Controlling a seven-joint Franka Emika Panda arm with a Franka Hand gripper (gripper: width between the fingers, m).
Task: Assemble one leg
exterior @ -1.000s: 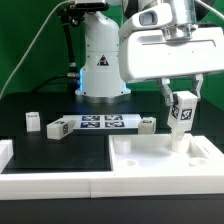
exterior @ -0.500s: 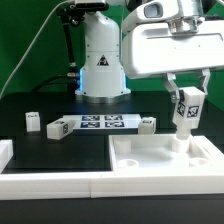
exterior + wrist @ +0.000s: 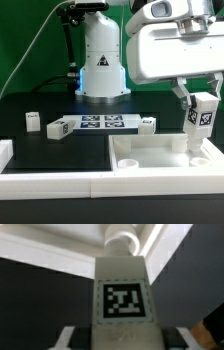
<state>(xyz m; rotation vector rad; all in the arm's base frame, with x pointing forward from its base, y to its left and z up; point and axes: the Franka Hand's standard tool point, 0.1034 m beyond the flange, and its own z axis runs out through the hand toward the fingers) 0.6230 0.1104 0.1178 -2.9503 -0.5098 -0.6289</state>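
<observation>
Next, my gripper lets go of the leg, standing upright in the round corner socket of the white panel (image 3: 201, 161) (image 3: 122, 233) just below it.
I hold the leg (image 3: 203, 118), a small white post with a black-and-white tag on its face, upright in my gripper (image 3: 202, 99). Its lower end is at the near right corner of the large white tray-like panel (image 3: 150, 160); I cannot tell whether it touches. In the wrist view the leg (image 3: 122, 286) fills the middle, with its round peg pointing at the white panel (image 3: 50, 249). My gripper (image 3: 124, 339) is shut on the leg, and its fingers (image 3: 68, 336) show on either side of it.
The marker board (image 3: 95, 123) lies behind the panel. Three more small white posts stand near it, two on the exterior view's left (image 3: 32, 121) and one beside its right end (image 3: 148, 124). A white part (image 3: 5, 152) sits at the left edge. The arm's base (image 3: 100, 60) stands behind.
My gripper has carried the leg toward the exterior view's right and front, from over the panel's far right corner toward its near right corner.
</observation>
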